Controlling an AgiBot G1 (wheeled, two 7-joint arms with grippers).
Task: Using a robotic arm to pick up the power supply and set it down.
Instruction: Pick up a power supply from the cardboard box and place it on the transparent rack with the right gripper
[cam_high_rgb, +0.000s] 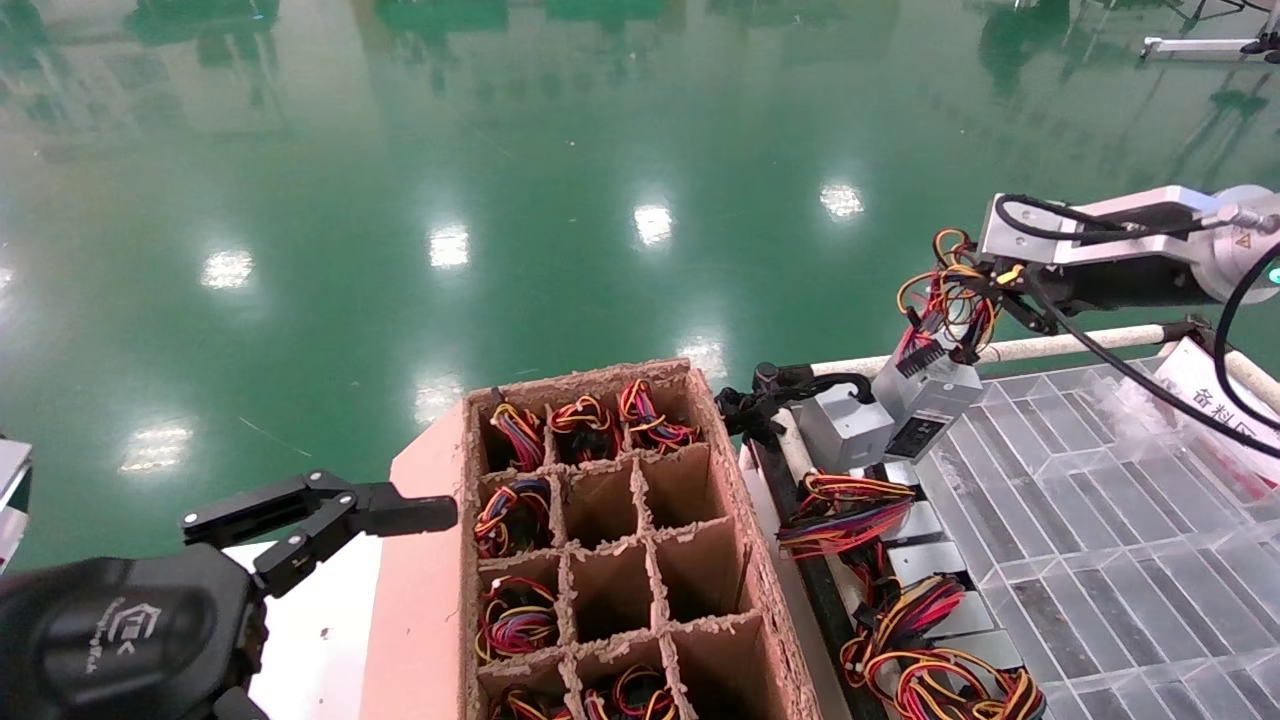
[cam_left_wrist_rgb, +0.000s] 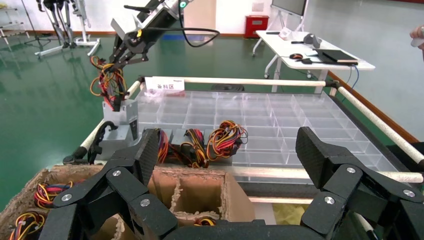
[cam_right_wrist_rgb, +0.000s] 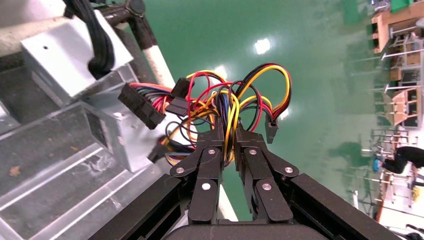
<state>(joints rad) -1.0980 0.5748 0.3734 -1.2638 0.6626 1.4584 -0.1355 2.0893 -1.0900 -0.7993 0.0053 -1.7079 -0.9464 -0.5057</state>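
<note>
My right gripper is going to set the power supply down in the clear tray (cam_high_rgb: 919, 426) (cam_right_wrist_rgb: 104, 116) next to the grey box with the black cable.
My right gripper (cam_high_rgb: 985, 282) (cam_right_wrist_rgb: 227, 132) is shut on the red, yellow, orange and black wire bundle (cam_right_wrist_rgb: 235, 102) of the power supply (cam_high_rgb: 925, 395) (cam_right_wrist_rgb: 125, 137). The silver-grey box hangs tilted from those wires over the far-left corner of the clear tray (cam_high_rgb: 1100, 500); whether it touches the tray I cannot tell. The left wrist view shows the power supply (cam_left_wrist_rgb: 122, 114) dangling below the right gripper (cam_left_wrist_rgb: 127, 54). My left gripper (cam_high_rgb: 330, 510) (cam_left_wrist_rgb: 227, 150) stays open and holds nothing, low at the left beside the cardboard box (cam_high_rgb: 466, 560).
A grey box with a black cable (cam_high_rgb: 845, 428) (cam_right_wrist_rgb: 70, 50) sits just left of the hanging supply. More wired supplies (cam_high_rgb: 900, 580) lie along the tray's left side. The divided cardboard box (cam_left_wrist_rgb: 220, 195) holds several wire bundles. White rails (cam_high_rgb: 1060, 345) border the tray.
</note>
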